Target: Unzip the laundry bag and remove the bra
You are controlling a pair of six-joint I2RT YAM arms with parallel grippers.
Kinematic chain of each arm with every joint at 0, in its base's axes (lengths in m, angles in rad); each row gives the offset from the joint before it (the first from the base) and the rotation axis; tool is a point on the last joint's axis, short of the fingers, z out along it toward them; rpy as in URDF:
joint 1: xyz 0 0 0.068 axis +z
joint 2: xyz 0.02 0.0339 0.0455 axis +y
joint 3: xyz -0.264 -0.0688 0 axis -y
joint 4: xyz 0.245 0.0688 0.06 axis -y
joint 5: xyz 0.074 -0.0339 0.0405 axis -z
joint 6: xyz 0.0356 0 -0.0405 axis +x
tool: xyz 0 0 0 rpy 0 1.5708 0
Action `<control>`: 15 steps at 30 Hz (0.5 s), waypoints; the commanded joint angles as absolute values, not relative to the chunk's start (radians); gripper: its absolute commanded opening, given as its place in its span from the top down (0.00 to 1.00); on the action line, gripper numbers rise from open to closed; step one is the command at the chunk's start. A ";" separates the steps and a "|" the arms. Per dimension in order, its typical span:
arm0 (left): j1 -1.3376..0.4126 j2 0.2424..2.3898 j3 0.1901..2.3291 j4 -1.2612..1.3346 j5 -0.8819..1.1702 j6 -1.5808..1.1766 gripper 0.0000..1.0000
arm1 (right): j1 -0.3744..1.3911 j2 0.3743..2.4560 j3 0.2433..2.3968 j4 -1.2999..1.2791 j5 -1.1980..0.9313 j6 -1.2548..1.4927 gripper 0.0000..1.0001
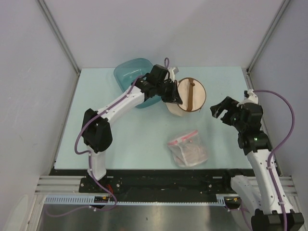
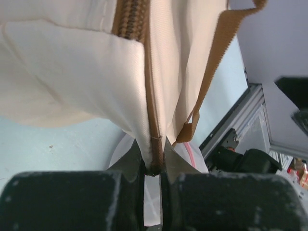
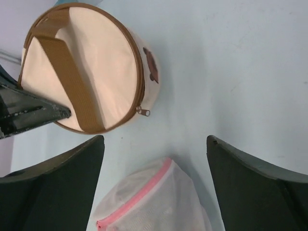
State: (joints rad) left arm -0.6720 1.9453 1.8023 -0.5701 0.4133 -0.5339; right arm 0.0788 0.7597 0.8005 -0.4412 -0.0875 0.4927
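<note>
I should turn the bag with my right gripper and take it with my left gripper beside the pull (image 3: 143, 111), as my left gripper holds the seam far from the zip pull.
The round beige laundry bag (image 1: 190, 96) with a brown strap stands on its edge at the table's middle back. It also shows in the right wrist view (image 3: 91, 67), zipped shut, with the metal zip pull (image 3: 144, 111) hanging at its lower right. My left gripper (image 1: 169, 95) is shut on the bag's brown zipped seam (image 2: 154, 149) at its left side. My right gripper (image 1: 222, 113) is open and empty, to the right of the bag and apart from it. The bra is hidden.
A teal tub (image 1: 131, 74) stands behind the left arm at the back. A white mesh bag with a pink zip strip (image 1: 187, 149) lies in front of the laundry bag; it also shows in the right wrist view (image 3: 154, 202).
</note>
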 commanded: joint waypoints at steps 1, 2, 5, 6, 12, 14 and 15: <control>-0.681 1.924 1.822 -0.519 0.535 -0.445 1.00 | -0.059 0.943 0.830 -0.310 -0.397 0.485 0.09; -0.681 1.927 1.827 -0.523 0.552 -0.434 0.99 | -0.083 0.984 0.833 -0.289 -0.520 0.479 0.09; -0.681 1.953 1.859 -0.555 0.607 -0.394 1.00 | -0.123 1.081 0.833 -0.229 -0.606 0.479 0.09; -0.681 1.956 1.864 -0.572 0.633 -0.387 1.00 | -0.129 1.098 0.833 -0.194 -0.627 0.480 0.09; -0.683 1.977 1.890 -0.606 0.693 -0.325 1.00 | -0.141 1.193 0.833 -0.060 -0.742 0.531 0.10; -0.684 1.983 1.904 -0.621 0.707 -0.310 1.00 | -0.141 1.197 0.833 -0.023 -0.759 0.546 0.11; -0.686 1.990 1.910 -0.627 0.706 -0.299 1.00 | -0.140 1.198 0.831 -0.012 -0.758 0.551 0.16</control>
